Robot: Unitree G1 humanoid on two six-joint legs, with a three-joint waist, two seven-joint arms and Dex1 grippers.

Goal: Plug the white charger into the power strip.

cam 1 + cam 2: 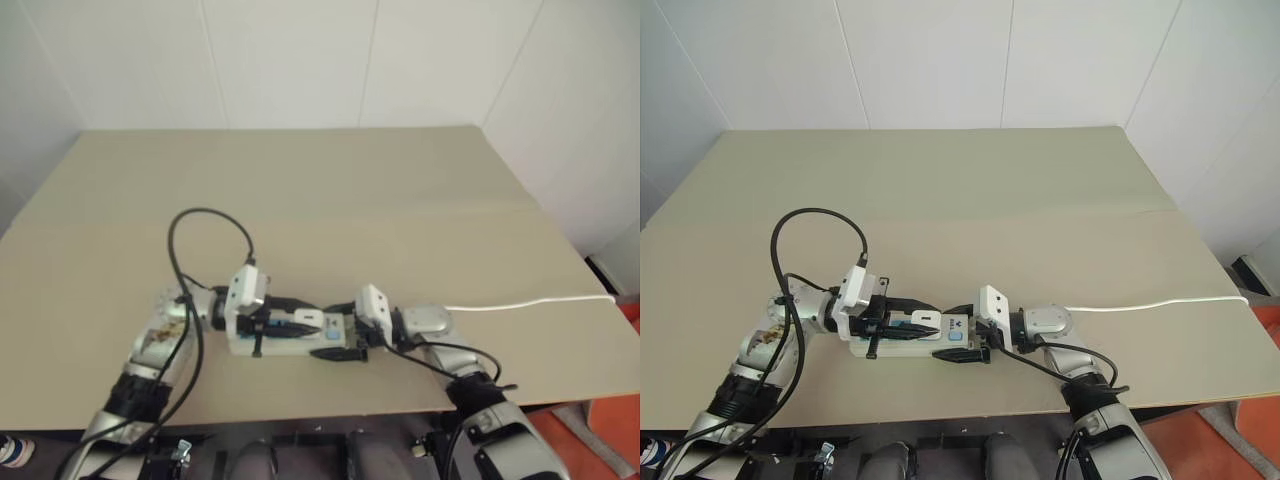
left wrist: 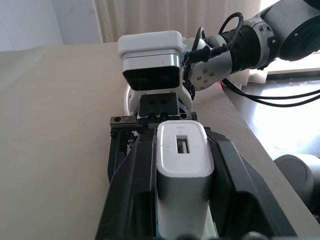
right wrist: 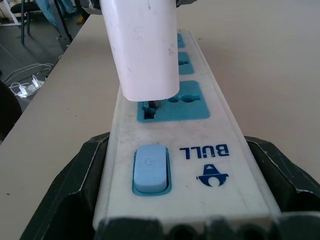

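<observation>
Next, my left gripper lets go of the white charger in the power strip's blue socket [image 1: 304, 327] [image 2: 184, 231] closest to the switch. The charger is now almost on the socket face.
The power strip [image 3: 210, 125] lies on the tan table with its blue switch [image 3: 150, 167] toward my right gripper [image 3: 177, 150], whose black fingers [image 3: 65, 195] clamp the strip's two long sides at that end. My left gripper [image 2: 181, 140] is shut on the white charger [image 2: 182, 155], one finger on each side. The charger [image 3: 142, 45] stands over the blue socket [image 3: 175, 100] nearest the switch. Its lower end is almost on the socket face, and something dark shows in the slot beneath it. In the left eye view both grippers meet over the strip [image 1: 285, 347] near the table's front edge.
The strip's thin white cord [image 1: 530, 302] runs right to the table edge. A black cable [image 1: 200, 215] loops up from my left arm over the table [image 1: 300, 180]. White walls close the back and right. An orange patch of floor [image 1: 600, 420] lies beyond the front right corner.
</observation>
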